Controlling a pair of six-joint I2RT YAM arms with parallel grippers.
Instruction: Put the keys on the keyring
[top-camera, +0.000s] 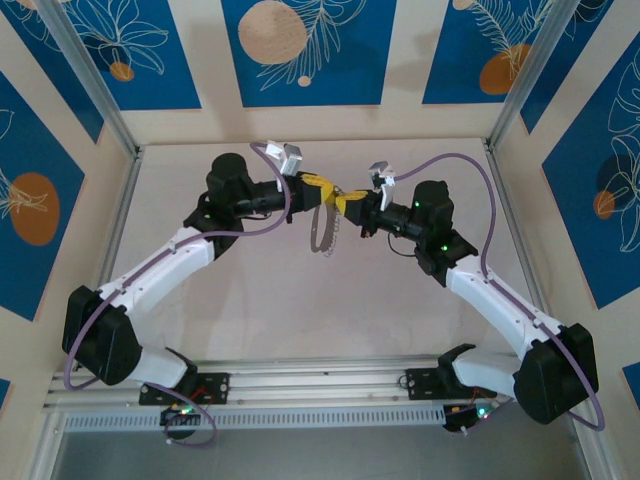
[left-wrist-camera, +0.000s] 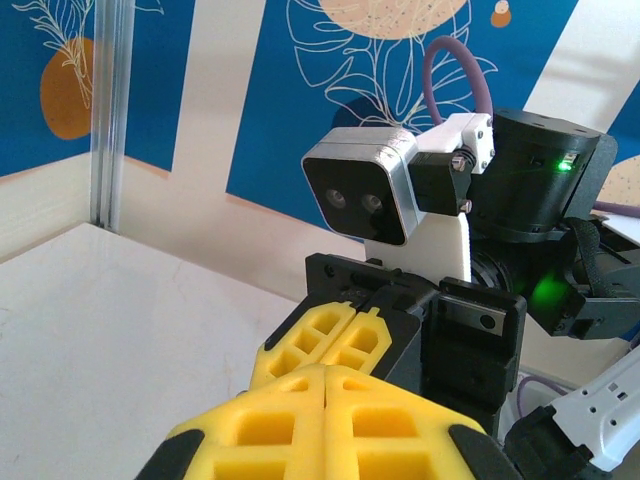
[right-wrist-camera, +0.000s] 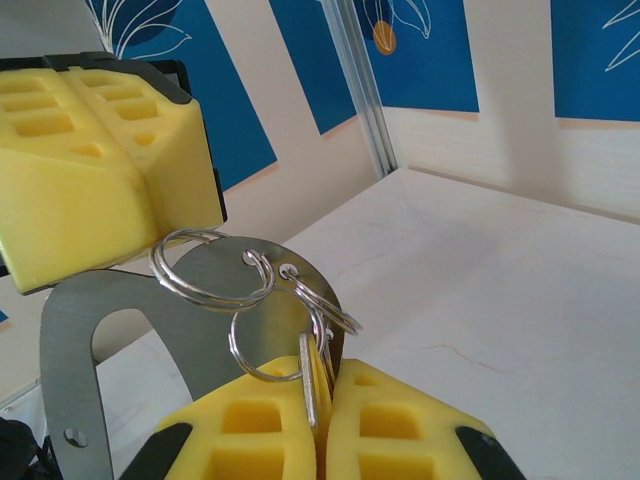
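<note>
The left gripper's fingers are only at the edge of the large ring, so it should open and take the keyring's holed end (right-wrist-camera: 283, 258) before the right gripper opens.
The keyring (top-camera: 321, 232), a grey metal loop, hangs in mid-air over the middle of the table where both grippers meet. Up close, the keyring (right-wrist-camera: 68, 370) carries a large split ring (right-wrist-camera: 206, 298) and smaller rings through holes near its top. My left gripper (top-camera: 322, 186) is shut, and its yellow fingers (right-wrist-camera: 90, 170) close right at the top of the loop and the large ring. My right gripper (right-wrist-camera: 325, 378) is shut on a thin silvery split ring (right-wrist-camera: 311, 385), held edge-on. In the left wrist view my left gripper (left-wrist-camera: 325, 370) is close to the right one's fingers (left-wrist-camera: 300, 345).
The white table (top-camera: 300, 310) lies well below the raised grippers. Blue patterned wall panels (top-camera: 300, 50) and aluminium corner posts (top-camera: 95, 85) enclose it. The right arm's wrist camera (left-wrist-camera: 360, 195) sits close in front of the left gripper. Purple cables (top-camera: 455, 160) loop over both arms.
</note>
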